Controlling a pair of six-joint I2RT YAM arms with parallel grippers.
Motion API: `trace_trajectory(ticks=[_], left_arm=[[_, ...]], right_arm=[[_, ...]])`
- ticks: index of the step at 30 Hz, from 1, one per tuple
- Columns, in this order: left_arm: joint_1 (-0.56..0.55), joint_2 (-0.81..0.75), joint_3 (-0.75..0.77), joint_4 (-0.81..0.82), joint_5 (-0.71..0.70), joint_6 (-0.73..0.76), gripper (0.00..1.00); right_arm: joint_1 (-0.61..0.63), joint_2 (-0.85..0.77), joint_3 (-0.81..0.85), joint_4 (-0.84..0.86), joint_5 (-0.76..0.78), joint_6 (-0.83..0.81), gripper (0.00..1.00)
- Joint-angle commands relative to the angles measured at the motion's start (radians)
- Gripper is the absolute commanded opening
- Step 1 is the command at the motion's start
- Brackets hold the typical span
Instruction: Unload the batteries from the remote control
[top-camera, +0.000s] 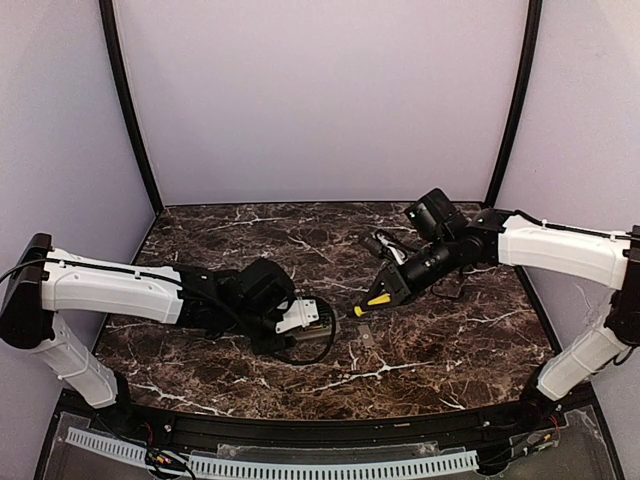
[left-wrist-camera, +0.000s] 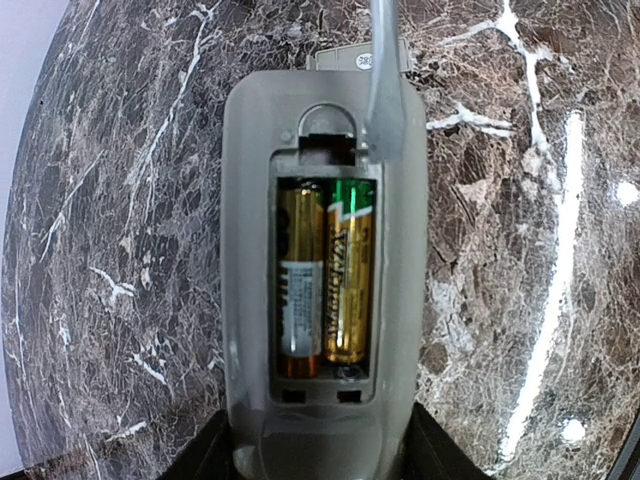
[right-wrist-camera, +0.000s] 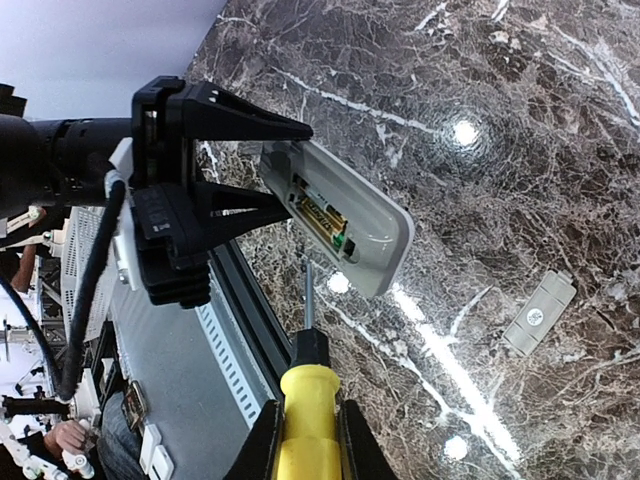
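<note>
The grey remote control is slanting away from the fingers of my left gripper. I will set it down with that gripper and take its near end (left-wrist-camera: 315, 446) from a lower angle.
My left gripper (left-wrist-camera: 318, 458) is shut on the near end of the grey remote control (left-wrist-camera: 250, 250) and holds it off the table, battery bay up and open. Two batteries lie side by side in the bay: a gold one with a green end (left-wrist-camera: 350, 270) and a copper one with a grey label (left-wrist-camera: 298, 285). My right gripper (right-wrist-camera: 308, 445) is shut on the yellow-handled screwdriver (right-wrist-camera: 308, 400). Its thin shaft (left-wrist-camera: 382, 90) crosses the remote's far end, its tip by the bay's upper right corner. The top view shows the left gripper (top-camera: 300, 320) and the right gripper (top-camera: 395, 285) close together.
The small flat grey battery cover (right-wrist-camera: 540, 312) lies on the dark marble table (top-camera: 450, 340), to the right of the remote; it also shows in the top view (top-camera: 365, 338). Pale walls enclose the table. A black rail (top-camera: 320, 425) runs along the near edge.
</note>
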Motion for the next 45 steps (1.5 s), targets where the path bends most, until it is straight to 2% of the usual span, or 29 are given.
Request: trace_trajectory(ticks=[1,7,12,19,24,34,38,45], left_arm=[[-0.015,0.008,0.026,0.016,0.013,-0.032,0.12],[-0.035,0.055,0.024,0.043,0.054,-0.093,0.13],[-0.045,0.098,-0.001,0.073,0.081,-0.183,0.13],[-0.105,0.125,-0.018,0.114,0.085,-0.246,0.13],[-0.114,0.198,0.047,0.054,0.11,-0.297,0.16],[-0.121,0.301,0.126,-0.043,0.187,-0.373,0.21],[-0.126,0.321,0.143,-0.056,0.18,-0.408,0.33],[-0.128,0.298,0.123,-0.045,0.158,-0.419,0.66]], right_arm=[[0.03,0.037,0.031,0.001,0.034,0.026,0.0],[0.043,0.084,0.025,-0.042,0.098,0.038,0.0],[0.05,0.102,0.014,-0.152,0.183,0.021,0.0],[0.066,0.096,-0.018,-0.178,0.186,0.029,0.0],[0.073,0.066,-0.011,-0.188,0.162,0.031,0.0],[0.075,-0.047,-0.017,-0.305,0.232,0.08,0.0],[0.095,-0.031,-0.007,-0.303,0.25,0.104,0.0],[0.132,0.021,0.017,-0.306,0.267,0.125,0.0]])
